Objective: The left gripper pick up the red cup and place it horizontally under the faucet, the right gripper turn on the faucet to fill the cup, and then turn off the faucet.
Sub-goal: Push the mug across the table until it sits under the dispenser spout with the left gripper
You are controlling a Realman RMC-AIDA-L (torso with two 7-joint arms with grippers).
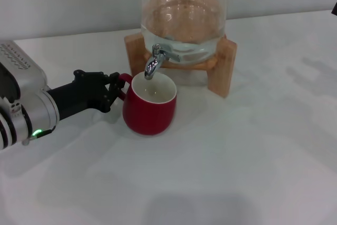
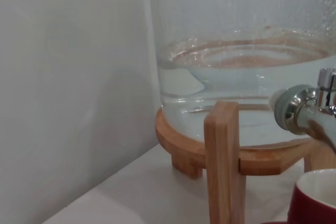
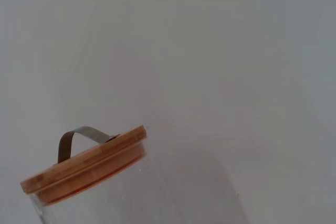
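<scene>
The red cup, once upright on the table, will stay on the white table (image 1: 145,130) just under the chrome faucet's spout when my left gripper then backs away from its handle.
The red cup (image 1: 150,110) is held tilted a little to the right, its white inside directly below the spout of the chrome faucet (image 1: 154,62). My left gripper (image 1: 117,86) reaches in from the left, its black fingers shut on the cup's small loop handle. The left wrist view shows the faucet (image 2: 310,111) close up with the cup's rim (image 2: 317,195) beneath it. No water runs from the spout. The right gripper is out of view; only a dark sliver shows at the right edge of the head view.
The glass jar (image 1: 183,17) holds water and rests on a wooden stand (image 1: 225,67) behind the cup. Its wooden lid (image 3: 86,163) with a metal handle appears in the right wrist view. A white wall runs behind the table (image 1: 221,172).
</scene>
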